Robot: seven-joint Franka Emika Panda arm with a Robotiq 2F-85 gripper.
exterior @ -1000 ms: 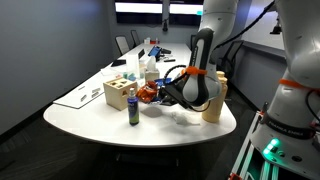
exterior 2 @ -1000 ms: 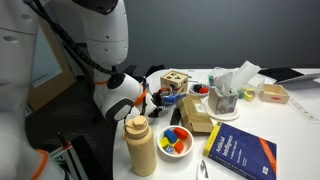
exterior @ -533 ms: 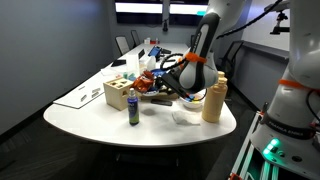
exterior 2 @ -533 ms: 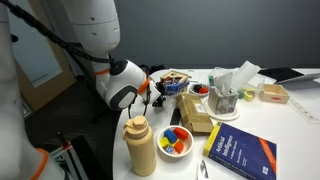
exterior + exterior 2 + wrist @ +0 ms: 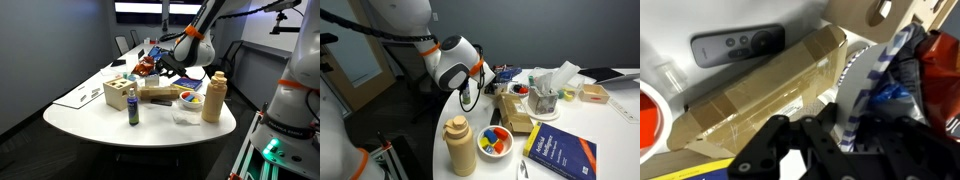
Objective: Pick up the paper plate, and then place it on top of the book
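My gripper should release the paper plate on the far part of the blue book (image 5: 187, 77), behind the bowl.
My gripper (image 5: 840, 125) is shut on the rim of the paper plate (image 5: 878, 65), which shows edge-on in the wrist view: white rim, blue stripes. In both exterior views the gripper (image 5: 156, 68) (image 5: 490, 80) holds the plate (image 5: 147, 65) tilted in the air above the table's clutter. The blue book (image 5: 560, 155) lies flat at the table's near corner, apart from the gripper. In the exterior view that shows the arm from across the table, the book is visible.
A flat cardboard box (image 5: 160, 95) (image 5: 516, 110) (image 5: 760, 85) lies below the gripper. Nearby stand a tan squeeze bottle (image 5: 213, 98) (image 5: 460, 145), a bowl with coloured pieces (image 5: 495, 140), a wooden block box (image 5: 120, 93), a small bottle (image 5: 132, 110) and a napkin holder (image 5: 550, 85).
The arm has risen from low beside the cardboard box and swung away over the table, carrying the plate up off the surface.
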